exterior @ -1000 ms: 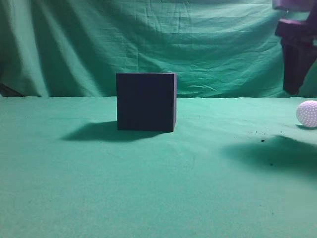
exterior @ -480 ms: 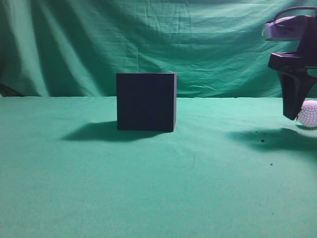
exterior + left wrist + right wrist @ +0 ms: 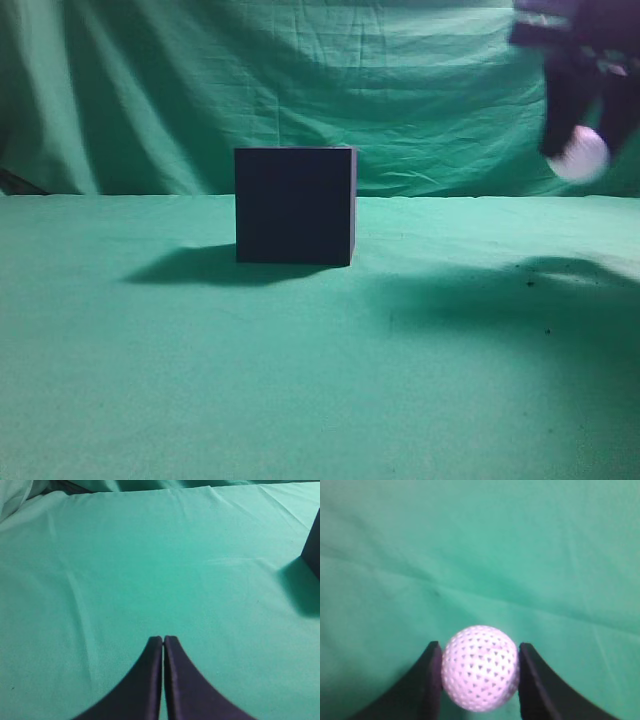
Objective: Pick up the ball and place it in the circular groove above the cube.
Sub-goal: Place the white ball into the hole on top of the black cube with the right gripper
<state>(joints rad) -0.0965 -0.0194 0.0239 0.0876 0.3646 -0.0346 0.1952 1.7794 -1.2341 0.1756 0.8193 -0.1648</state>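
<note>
Next, my right gripper lets go of the white dimpled ball in the middle of the dark navy cube's flat top (image 3: 301, 146).
The dark navy cube (image 3: 295, 205) stands on the green cloth at the middle of the exterior view; its edge also shows at the right border of the left wrist view (image 3: 315, 545). My right gripper (image 3: 580, 155) is at the upper right, blurred, raised well above the cloth and shut on the white dimpled ball (image 3: 581, 155). In the right wrist view the ball (image 3: 480, 667) sits squeezed between the two dark fingers of the right gripper (image 3: 480, 655). My left gripper (image 3: 163, 640) is shut and empty over bare cloth; it is out of the exterior view.
Green cloth (image 3: 300, 380) covers the table and hangs as a wrinkled backdrop behind. A few dark specks (image 3: 530, 284) lie on the cloth at the right, in the arm's shadow.
My right gripper came down around the ball on the cloth, closed on it, and has lifted it up and a little to the left. The cube has not moved.
</note>
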